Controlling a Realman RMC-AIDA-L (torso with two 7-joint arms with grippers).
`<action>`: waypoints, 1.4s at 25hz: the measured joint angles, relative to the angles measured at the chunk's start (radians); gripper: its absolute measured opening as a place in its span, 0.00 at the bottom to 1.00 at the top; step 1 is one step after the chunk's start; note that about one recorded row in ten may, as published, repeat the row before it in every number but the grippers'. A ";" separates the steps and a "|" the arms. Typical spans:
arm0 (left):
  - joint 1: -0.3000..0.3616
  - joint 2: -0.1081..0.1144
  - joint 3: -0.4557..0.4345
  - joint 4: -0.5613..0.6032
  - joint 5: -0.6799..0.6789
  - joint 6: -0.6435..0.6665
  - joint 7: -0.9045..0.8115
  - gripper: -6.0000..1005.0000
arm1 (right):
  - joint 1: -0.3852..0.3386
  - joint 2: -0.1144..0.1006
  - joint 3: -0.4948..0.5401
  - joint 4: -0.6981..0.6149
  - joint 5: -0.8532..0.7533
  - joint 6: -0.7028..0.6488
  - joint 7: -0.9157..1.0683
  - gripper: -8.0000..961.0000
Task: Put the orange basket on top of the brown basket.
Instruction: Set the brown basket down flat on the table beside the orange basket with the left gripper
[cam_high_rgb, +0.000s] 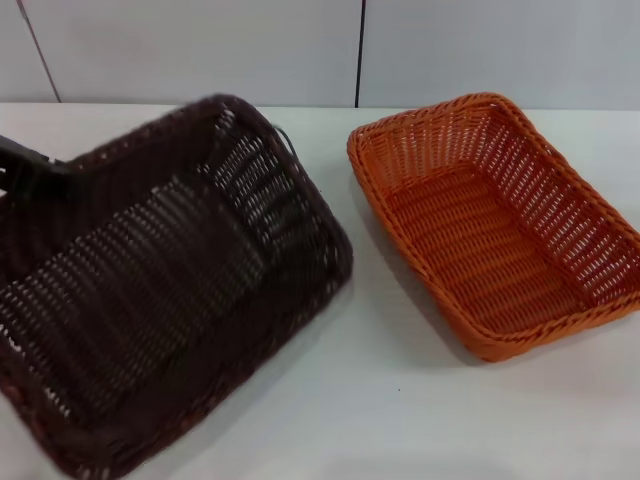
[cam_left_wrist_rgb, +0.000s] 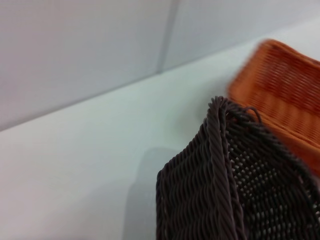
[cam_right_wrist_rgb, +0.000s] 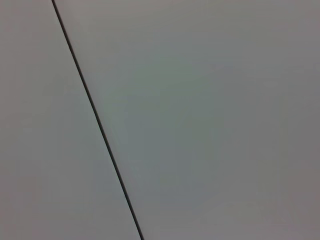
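Next, my left gripper releases the brown basket on the bare table (cam_high_rgb: 352, 358) in front of the orange basket. The brown basket is now tilted above the table.
The brown basket (cam_high_rgb: 170, 290) is on the left in the head view, lifted off the table and tilted, its far end blurred. My left gripper (cam_high_rgb: 45, 178) comes in from the left edge and grips the basket's back rim. The left wrist view shows the basket's braided rim and corner (cam_left_wrist_rgb: 220, 165) close up. The orange basket (cam_high_rgb: 490, 230) stands flat on the white table (cam_high_rgb: 400, 420) to the right, apart from the brown one; it also shows in the left wrist view (cam_left_wrist_rgb: 285, 90) beyond the brown rim. My right gripper is out of view.
A pale panelled wall (cam_high_rgb: 200, 50) runs along the table's far edge. The right wrist view shows only a wall panel with a dark seam (cam_right_wrist_rgb: 95, 120). Bare table lies between the baskets and in front of the orange one.
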 joint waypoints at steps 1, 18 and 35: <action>-0.008 0.012 0.000 0.026 -0.018 -0.024 0.020 0.19 | 0.000 0.000 0.000 0.000 0.000 0.001 0.000 0.75; -0.313 0.003 0.077 0.701 -0.008 0.099 0.229 0.19 | -0.010 0.006 -0.011 0.036 -0.006 0.045 0.000 0.75; -0.411 -0.063 0.124 0.758 0.054 0.238 0.236 0.19 | -0.020 0.008 -0.011 0.051 -0.008 0.051 0.000 0.75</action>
